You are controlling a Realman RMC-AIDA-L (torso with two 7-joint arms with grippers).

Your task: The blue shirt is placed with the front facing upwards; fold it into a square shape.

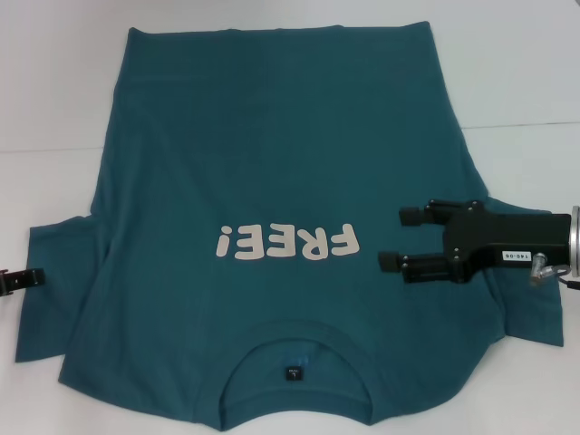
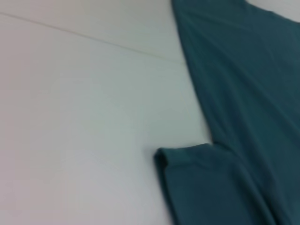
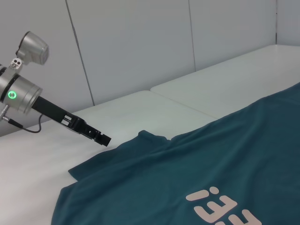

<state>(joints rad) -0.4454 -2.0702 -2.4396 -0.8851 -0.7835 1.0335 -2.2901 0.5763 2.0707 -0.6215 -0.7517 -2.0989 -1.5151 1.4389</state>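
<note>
My left gripper's fingers only just reach over the sleeve's outer edge, so I will open them and take the cloth further in before folding (image 1: 57, 290) the sleeve over.
The blue shirt (image 1: 272, 154) lies flat and front up on the white table (image 1: 517, 72), its collar (image 1: 294, 337) with a dark neck label (image 1: 293, 373) at the near edge. The off-white "FREE!" print (image 1: 285, 243) is across the chest. My right gripper (image 1: 395, 237) is open and empty, hovering over the shirt's right side just beside the print. My left gripper (image 1: 25, 279) is at the outer edge of the left sleeve (image 1: 54, 290); it also shows in the right wrist view (image 3: 101, 137). The sleeve hem shows in the left wrist view (image 2: 187, 159).
The table has a seam line (image 1: 526, 127) across it. Bare white table surface (image 2: 70, 117) lies left of the shirt. Grey wall panels (image 3: 140, 47) stand behind the table. The left arm's wrist with a green light (image 3: 13, 93) is above the left table side.
</note>
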